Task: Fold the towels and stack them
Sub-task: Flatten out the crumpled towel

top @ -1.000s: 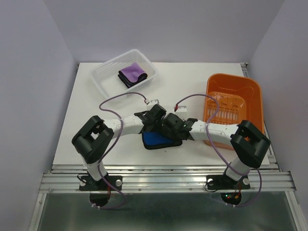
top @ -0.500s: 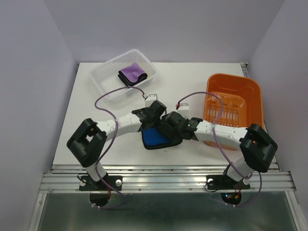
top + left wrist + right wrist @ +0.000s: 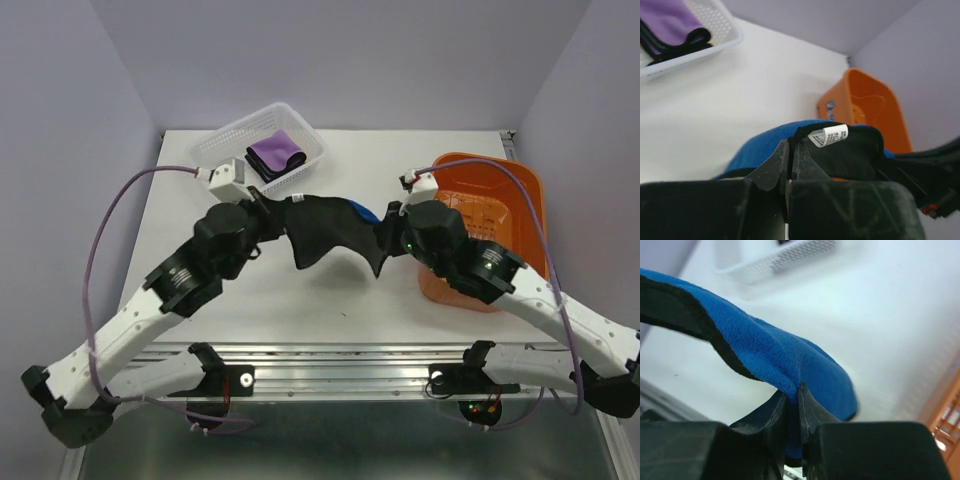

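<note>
I should use my left gripper to set the blue towel down on the middle of the table point(image 3: 335, 251), next to the orange plastic basket.
A bright blue towel with a black back point(image 3: 335, 228) hangs stretched in the air between my two grippers, above the middle of the table. My left gripper point(image 3: 272, 212) is shut on its left corner; the left wrist view shows the blue cloth point(image 3: 762, 147) and a white tag point(image 3: 828, 135) at the jaws. My right gripper point(image 3: 388, 228) is shut on its right corner, with blue fleece point(image 3: 765, 352) pinched between the fingers. A folded purple towel with black edging point(image 3: 274, 154) lies in the white mesh basket point(image 3: 225, 160). No yellow towel shows.
The orange plastic basket point(image 3: 520, 190) stands at the right of the table, under and beside my right arm. The white mesh basket is at the back left. Purple walls close in the table on three sides.
Both arms have risen and moved apart. The blue towel has gone from lying bunched on the table near the front to hanging spread between the grippers, farther back.
</note>
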Available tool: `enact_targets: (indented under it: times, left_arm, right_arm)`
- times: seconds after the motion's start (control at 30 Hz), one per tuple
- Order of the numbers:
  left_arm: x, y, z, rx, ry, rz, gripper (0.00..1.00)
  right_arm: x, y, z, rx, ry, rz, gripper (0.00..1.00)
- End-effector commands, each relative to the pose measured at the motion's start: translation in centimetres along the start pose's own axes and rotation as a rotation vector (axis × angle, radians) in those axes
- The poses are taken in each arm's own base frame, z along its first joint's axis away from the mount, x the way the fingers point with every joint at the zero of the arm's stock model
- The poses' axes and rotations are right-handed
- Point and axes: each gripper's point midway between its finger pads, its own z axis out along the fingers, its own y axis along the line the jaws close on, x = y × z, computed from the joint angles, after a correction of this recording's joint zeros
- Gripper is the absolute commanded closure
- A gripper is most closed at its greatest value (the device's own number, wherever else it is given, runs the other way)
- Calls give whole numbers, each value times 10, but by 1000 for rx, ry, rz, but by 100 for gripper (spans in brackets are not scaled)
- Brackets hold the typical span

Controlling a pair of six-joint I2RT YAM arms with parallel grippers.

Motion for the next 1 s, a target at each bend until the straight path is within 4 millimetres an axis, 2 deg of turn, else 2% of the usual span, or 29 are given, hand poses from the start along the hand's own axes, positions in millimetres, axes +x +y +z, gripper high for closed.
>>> enact_targets:
  times: [0.0,0.07,0.17,0.23,0.3,0.37,0.4,0.47,0.5,0.6,0.63,0.67,0.7,0.73,0.8,0.83,0.87,0.9,0.97]
  left_arm:
    - [-20,-35,-59,317,-25,-49,100]
    - [-21,-40,-81,411,-16,-66,100]
    - [-17,-45,-95,477,10,-57,100]
    - [-10,-46,-96,485,37,-57,100]
    - [-8,-39,-87,434,38,-62,100]
    - [-4,-28,-79,360,40,-71,100]
    - [-7,-16,-72,290,8,-79,100]
    - [3,3,-58,183,16,-95,100]
    - [2,19,-49,91,-21,-101,100]
    - [24,44,-26,-55,-10,-96,100]
    - [33,53,-14,-112,-5,-86,100]
    - [41,57,-7,-138,10,-75,100]
    - [54,60,4,-165,40,-53,100]
    - [56,60,12,-175,40,-50,100]
    - [60,65,25,-214,39,-22,100]
    - [70,73,37,-258,57,8,100]
    - [66,71,45,-268,50,15,100]
    - [71,85,60,-322,68,34,100]
    - [62,89,77,-342,68,56,100]
  right_arm:
    - [-43,58,-54,-386,-57,-60,83]
    - [-48,70,-70,-469,-50,-56,83]
    - [-47,84,-91,-585,-33,-47,83]
    - [-44,86,-94,-607,-24,-44,83]
    - [-40,83,-89,-578,-7,-24,83]
    - [-37,75,-75,-495,10,26,80]
    - [-35,66,-65,-430,15,29,80]
    - [-34,54,-52,-333,10,41,81]
    - [-28,50,-40,-287,29,37,81]
    - [-19,21,-11,-101,27,32,84]
    - [-9,13,6,-49,59,24,84]
    - [-7,-5,21,2,72,46,85]
    - [-3,-12,32,13,87,57,85]
    - [9,-15,48,3,135,58,86]
    - [10,-36,71,44,130,57,86]
    - [10,-39,78,50,131,43,86]
    - [19,-43,91,61,156,26,86]
    - [11,-45,97,55,143,-3,86]
    - [13,-45,110,33,164,-31,83]
